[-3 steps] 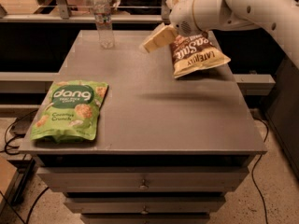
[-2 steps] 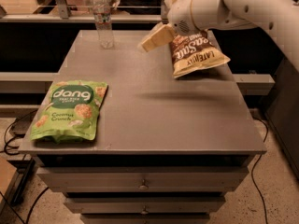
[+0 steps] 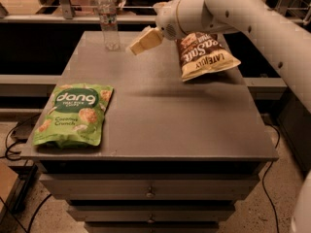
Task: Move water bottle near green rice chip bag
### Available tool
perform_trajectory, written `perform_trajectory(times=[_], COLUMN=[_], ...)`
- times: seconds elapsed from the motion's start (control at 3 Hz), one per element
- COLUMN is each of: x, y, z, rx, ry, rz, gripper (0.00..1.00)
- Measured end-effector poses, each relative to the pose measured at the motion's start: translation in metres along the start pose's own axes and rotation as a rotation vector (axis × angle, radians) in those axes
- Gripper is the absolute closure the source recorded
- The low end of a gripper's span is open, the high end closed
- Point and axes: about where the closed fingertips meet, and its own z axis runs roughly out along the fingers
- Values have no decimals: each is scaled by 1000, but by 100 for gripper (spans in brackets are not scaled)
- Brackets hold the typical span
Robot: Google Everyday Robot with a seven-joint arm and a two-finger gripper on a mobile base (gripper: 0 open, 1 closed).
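Next, my gripper needs to go to the lower half of the water bottle (image 3: 111,30) and close there, beneath its dark label band.
The water bottle (image 3: 109,19), clear with a white cap and a dark label band, stands upright at the far left of the grey table (image 3: 160,110). The green rice chip bag (image 3: 74,114) lies flat at the near left. My gripper (image 3: 142,42) hangs above the far middle of the table, to the right of the bottle and apart from it, pointing left toward it. It holds nothing.
A brown-and-cream chip bag (image 3: 203,55) lies at the far right of the table, just beneath my white arm (image 3: 233,13). Drawers (image 3: 150,193) front the table below. Cables run on the floor at the left.
My gripper has moved a little to the left, closer to the water bottle. The bottle and both bags have not moved.
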Motion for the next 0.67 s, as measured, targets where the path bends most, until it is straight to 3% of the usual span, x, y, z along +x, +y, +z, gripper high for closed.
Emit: perform_trajectory(times=[0.67], x=[-6], y=[-11], z=[78], rx=[-23], ry=[-140], rz=[79], gripper=[0])
